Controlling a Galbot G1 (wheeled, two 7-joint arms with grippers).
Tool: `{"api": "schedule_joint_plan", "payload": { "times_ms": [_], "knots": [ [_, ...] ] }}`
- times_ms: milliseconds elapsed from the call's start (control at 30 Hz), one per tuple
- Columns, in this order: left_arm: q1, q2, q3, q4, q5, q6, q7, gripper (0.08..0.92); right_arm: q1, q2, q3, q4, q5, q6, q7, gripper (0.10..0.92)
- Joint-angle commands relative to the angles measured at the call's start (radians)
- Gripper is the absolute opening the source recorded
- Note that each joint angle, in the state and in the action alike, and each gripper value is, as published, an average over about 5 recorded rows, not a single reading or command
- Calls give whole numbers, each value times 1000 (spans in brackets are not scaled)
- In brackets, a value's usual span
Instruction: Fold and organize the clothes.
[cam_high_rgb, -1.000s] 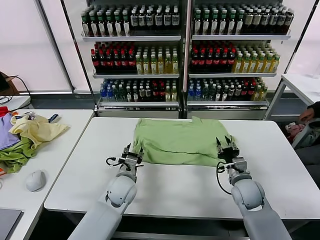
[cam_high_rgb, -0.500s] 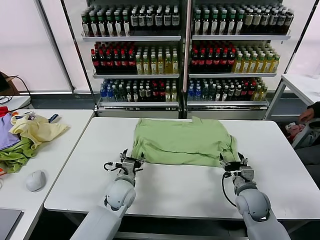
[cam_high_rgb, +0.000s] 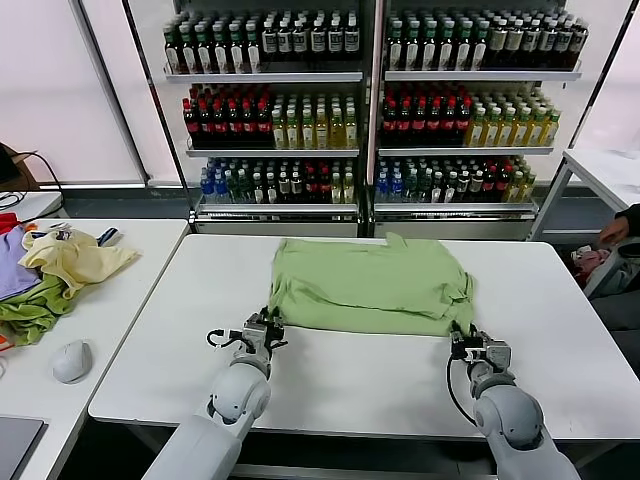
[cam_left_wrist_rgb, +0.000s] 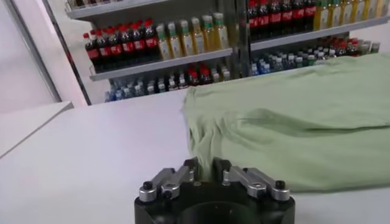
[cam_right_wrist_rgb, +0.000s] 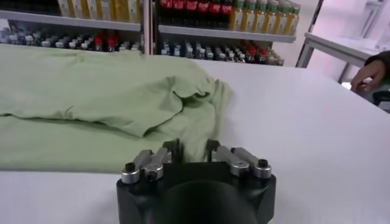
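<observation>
Next, I release the light green shirt's corner from my right gripper on the white table (cam_high_rgb: 478, 400) close to the table's near edge.
The light green shirt (cam_high_rgb: 365, 285) lies spread flat on the white table (cam_high_rgb: 350, 375), its near hem toward me. My left gripper (cam_high_rgb: 268, 322) sits low on the table at the hem's near left corner, and in the left wrist view this gripper (cam_left_wrist_rgb: 205, 170) is shut on a bunched fold of the shirt (cam_left_wrist_rgb: 292, 109). At the near right corner, my right gripper (cam_high_rgb: 462, 340) also rests low. The right wrist view shows that gripper (cam_right_wrist_rgb: 194, 151) shut on the edge of the shirt (cam_right_wrist_rgb: 91, 85), with cloth between its fingers.
A heap of yellow, purple and darker green garments (cam_high_rgb: 50, 270) and a grey mouse (cam_high_rgb: 72, 360) lie on the table to the left. Shelves of bottles (cam_high_rgb: 370, 100) stand behind. A person's hand (cam_high_rgb: 612, 230) shows at the far right by another table (cam_high_rgb: 600, 165).
Both grippers have dropped from above the hem to the table at the shirt's near corners and shut on the cloth. The near corners now look slightly bunched.
</observation>
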Motion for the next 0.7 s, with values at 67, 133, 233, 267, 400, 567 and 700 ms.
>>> {"api": "schedule_joint_plan", "payload": {
  "times_ms": [67, 133, 233, 267, 400, 567, 700],
  "knots": [
    [89, 16, -20, -100, -18, -28, 13, 156, -25, -1, 4, 45, 19, -9, 2, 169],
    [142, 24, -32, -160, -16, -36, 19, 118, -48, -5, 11, 79, 19, -5, -1, 165],
    [234, 30, -51, -251, -11, -48, 28, 97, -100, -11, 27, 145, 15, 0, -6, 164],
    [268, 30, -57, -280, -6, -50, 31, 97, -123, -12, 34, 172, 11, 2, -8, 164],
    [410, 24, -84, -400, 31, -58, 46, 97, -228, -10, 72, 282, -26, 10, -19, 164],
    [583, 23, -132, -517, 69, -66, 55, 97, -367, -1, 120, 382, -68, 9, -43, 164],
    [663, 35, -184, -569, 72, -67, 56, 97, -451, 2, 147, 431, -94, 10, -60, 164]
  ]
}}
